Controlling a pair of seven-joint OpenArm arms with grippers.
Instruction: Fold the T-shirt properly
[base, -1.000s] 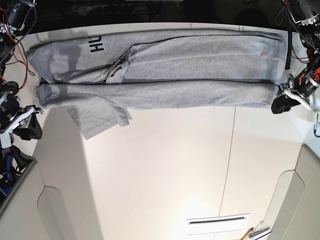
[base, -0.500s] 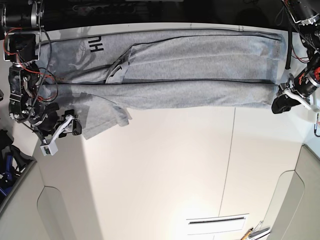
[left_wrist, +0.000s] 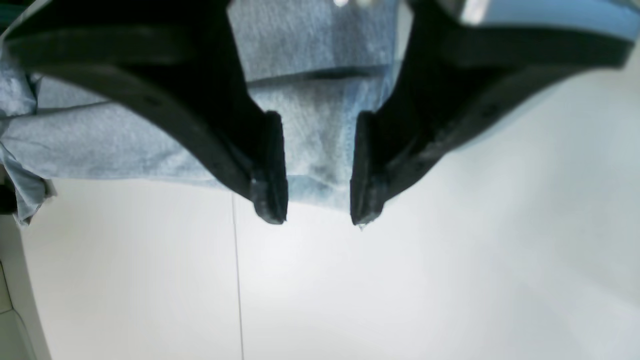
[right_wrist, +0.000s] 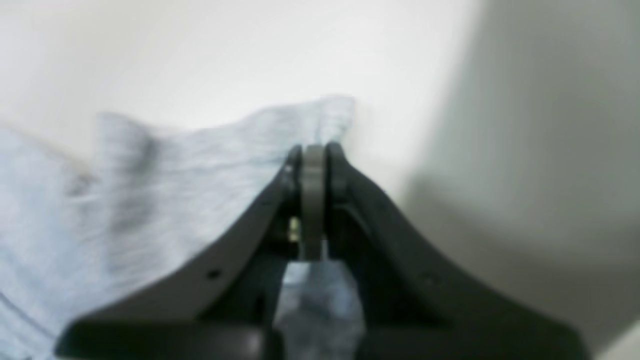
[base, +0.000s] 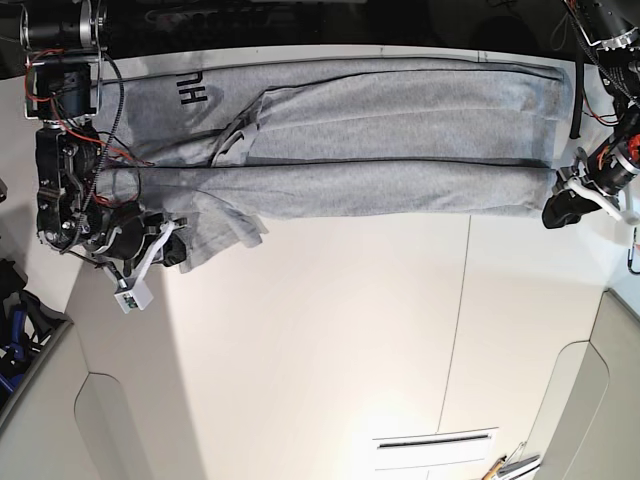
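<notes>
Next, my right gripper lets go of the loose sleeve on the T-shirt's slanting fold (base: 236, 119) near the black lettering.
The heather-grey T-shirt (base: 400, 140) lies folded lengthwise across the far side of the white table, with black lettering (base: 192, 92) showing near its left end. A loose sleeve (base: 215, 228) sticks out toward the front on the left. My right gripper (base: 178, 252) is at that sleeve, and in the right wrist view its jaws (right_wrist: 313, 155) are shut on the edge of the cloth (right_wrist: 175, 170). My left gripper (base: 558, 212) hovers at the shirt's right end. In the left wrist view it (left_wrist: 317, 210) stands open over the hem (left_wrist: 315, 145), with nothing gripped.
A thin seam (base: 462, 300) runs front to back through the table top. A white slotted plate (base: 435, 447) lies near the front edge. Red and black cables (base: 60, 120) hang along the arm on the left. Beige panels (base: 600, 400) flank the front corners.
My right arm has come in from the left edge to the loose sleeve and its jaws have shut on it; the sleeve is bunched a little. The left arm has not moved.
</notes>
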